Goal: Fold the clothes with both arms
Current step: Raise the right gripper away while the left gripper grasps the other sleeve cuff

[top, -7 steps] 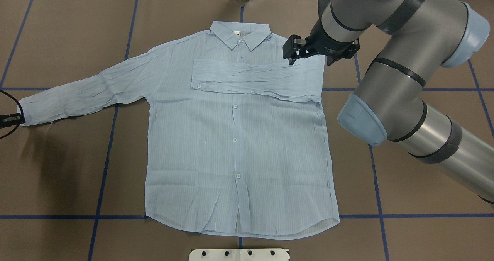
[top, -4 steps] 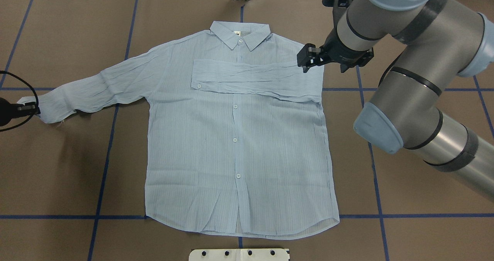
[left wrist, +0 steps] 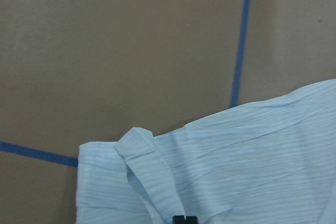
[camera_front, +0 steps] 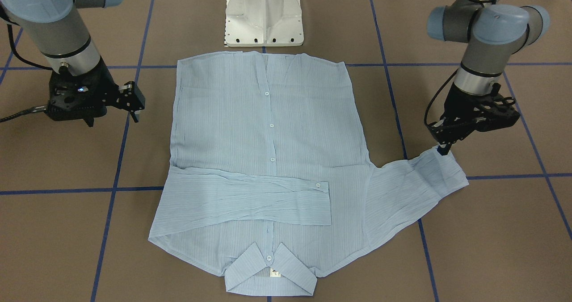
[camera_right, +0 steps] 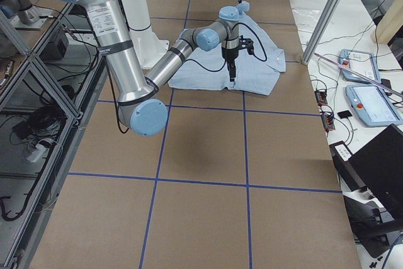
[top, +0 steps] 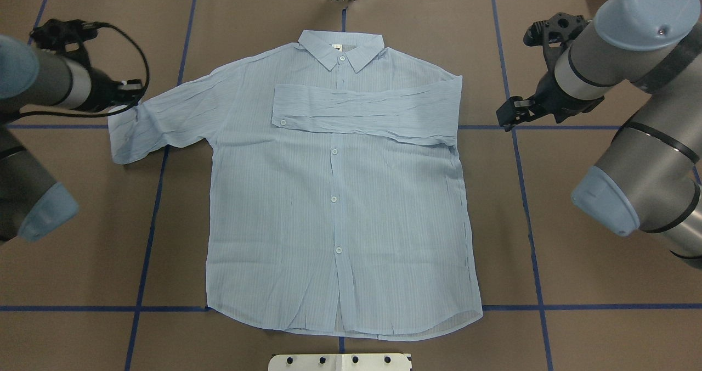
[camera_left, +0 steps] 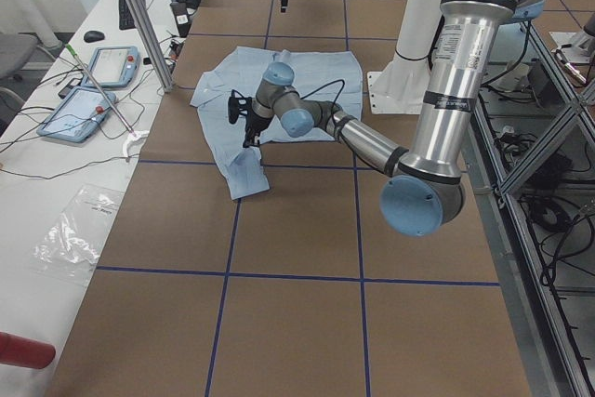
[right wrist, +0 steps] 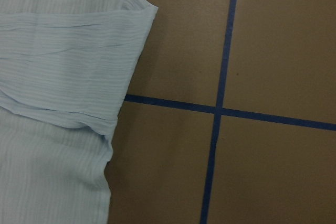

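Note:
My left gripper should release the cuff, which it now holds lifted, by the folded sleeve's hem-side edge (camera_front: 217,160), beyond the shirt's row of buttons.
The light blue striped shirt (top: 334,206) lies flat, buttons up, collar (top: 340,47) at the far edge. One sleeve (top: 362,110) lies folded across the chest. The other sleeve (top: 159,118) is bent back toward the body, its cuff lifted by my left gripper (top: 130,92), which is shut on it. The left wrist view shows a fold of cuff (left wrist: 142,156) running to the closed fingertips (left wrist: 178,219). My right gripper (top: 507,117) hovers open over bare table, just off the shirt's shoulder, holding nothing. The front-facing view shows the left gripper (camera_front: 443,149) on the cuff and the right gripper (camera_front: 136,105) apart from the cloth.
Brown table cover with a grid of blue tape lines (top: 521,195). The white pedestal base (camera_front: 263,16) stands at the hem side of the shirt. A side bench with tablets (camera_left: 93,90) and an aluminium post (camera_left: 139,16) lies beyond the collar side.
My left gripper has carried the sleeve cuff inward and farther back, folding the sleeve toward the body. The right arm has pulled away from the shirt's shoulder to the right.

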Robot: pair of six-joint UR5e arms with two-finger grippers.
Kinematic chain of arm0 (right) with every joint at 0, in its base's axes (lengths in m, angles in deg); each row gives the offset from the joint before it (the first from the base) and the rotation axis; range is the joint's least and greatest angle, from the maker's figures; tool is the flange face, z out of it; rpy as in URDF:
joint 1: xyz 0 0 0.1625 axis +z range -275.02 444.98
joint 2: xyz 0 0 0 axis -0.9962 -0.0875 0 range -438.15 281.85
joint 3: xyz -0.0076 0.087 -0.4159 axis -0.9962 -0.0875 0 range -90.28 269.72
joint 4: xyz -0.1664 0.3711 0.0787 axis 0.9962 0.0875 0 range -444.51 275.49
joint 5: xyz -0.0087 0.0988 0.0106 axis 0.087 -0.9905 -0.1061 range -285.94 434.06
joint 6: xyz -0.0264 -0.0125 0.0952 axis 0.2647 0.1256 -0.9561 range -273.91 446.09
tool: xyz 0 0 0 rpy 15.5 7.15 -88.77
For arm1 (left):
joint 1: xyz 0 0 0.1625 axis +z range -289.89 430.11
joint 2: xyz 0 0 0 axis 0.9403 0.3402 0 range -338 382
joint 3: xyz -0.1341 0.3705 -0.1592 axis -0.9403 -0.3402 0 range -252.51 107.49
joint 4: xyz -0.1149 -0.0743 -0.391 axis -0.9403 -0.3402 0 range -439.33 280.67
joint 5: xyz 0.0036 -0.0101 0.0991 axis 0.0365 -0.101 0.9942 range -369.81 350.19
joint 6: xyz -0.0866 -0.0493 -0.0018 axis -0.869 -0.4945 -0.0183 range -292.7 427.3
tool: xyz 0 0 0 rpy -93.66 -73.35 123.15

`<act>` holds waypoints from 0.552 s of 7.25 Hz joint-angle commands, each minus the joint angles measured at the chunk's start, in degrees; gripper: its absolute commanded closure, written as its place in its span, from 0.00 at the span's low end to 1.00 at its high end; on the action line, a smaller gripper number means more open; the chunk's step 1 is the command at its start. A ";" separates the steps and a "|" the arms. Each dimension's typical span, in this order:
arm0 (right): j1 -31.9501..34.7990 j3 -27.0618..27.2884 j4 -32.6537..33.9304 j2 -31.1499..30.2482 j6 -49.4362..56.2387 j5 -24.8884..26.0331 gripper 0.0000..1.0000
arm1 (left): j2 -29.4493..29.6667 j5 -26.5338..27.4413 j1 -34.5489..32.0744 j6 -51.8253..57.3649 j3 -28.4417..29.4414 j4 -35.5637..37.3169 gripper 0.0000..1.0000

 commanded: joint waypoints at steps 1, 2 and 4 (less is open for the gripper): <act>1.57 0.04 -0.12 -4.31 5.96 0.12 0.00 | 15.08 -0.15 3.08 -7.68 3.68 11.87 1.00; 1.49 -0.13 -0.47 -4.67 5.89 0.21 0.00 | 19.57 -0.59 4.41 -13.30 6.57 11.81 1.00; 1.57 0.13 -0.56 -6.69 5.80 -2.32 0.00 | 30.29 -0.59 8.80 -21.75 13.43 11.29 1.00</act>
